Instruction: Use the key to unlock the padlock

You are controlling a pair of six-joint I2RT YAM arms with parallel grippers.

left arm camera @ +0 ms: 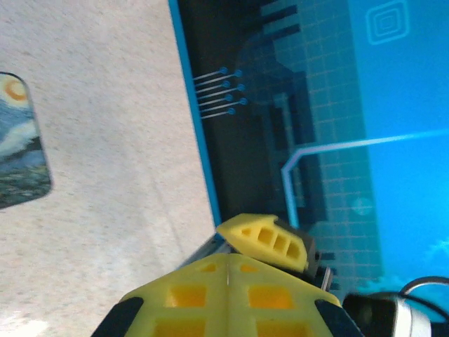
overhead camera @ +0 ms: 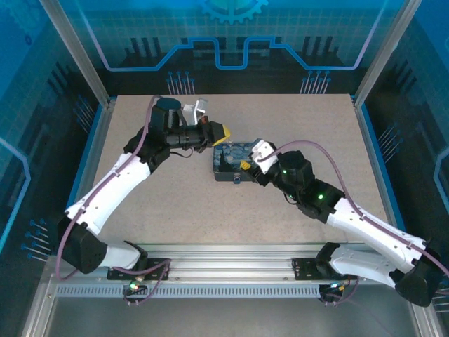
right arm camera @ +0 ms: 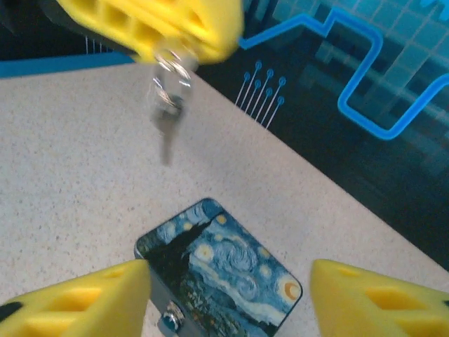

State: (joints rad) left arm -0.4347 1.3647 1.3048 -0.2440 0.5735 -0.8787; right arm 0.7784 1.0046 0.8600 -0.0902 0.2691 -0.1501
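Observation:
The key hangs loose from the ring in the left gripper, so the right gripper needs to grip the hanging ring [right arm camera: 172,76] from the side while the left gripper opens.
My left gripper [overhead camera: 221,133] is shut on a metal ring, and the key [right arm camera: 166,130] hangs from that ring above the table. In the left wrist view its fingers [left arm camera: 228,263] are pressed together and hide the key. A tin box painted with a starry night [right arm camera: 224,270] lies flat on the table [overhead camera: 295,112]. The padlock [right arm camera: 168,321] is a small metal piece on the box's front wall. My right gripper [right arm camera: 228,302] is open above the box's near end, a finger on each side and nothing between them. The right gripper [overhead camera: 249,160] sits close to the left gripper.
Blue-lit enclosure walls [overhead camera: 231,42] and aluminium posts [overhead camera: 379,56] ring the speckled table. The blue table edge [left arm camera: 200,140] runs just beyond the left gripper. One yellow finger of the right gripper [left arm camera: 270,239] shows right behind the left fingertips.

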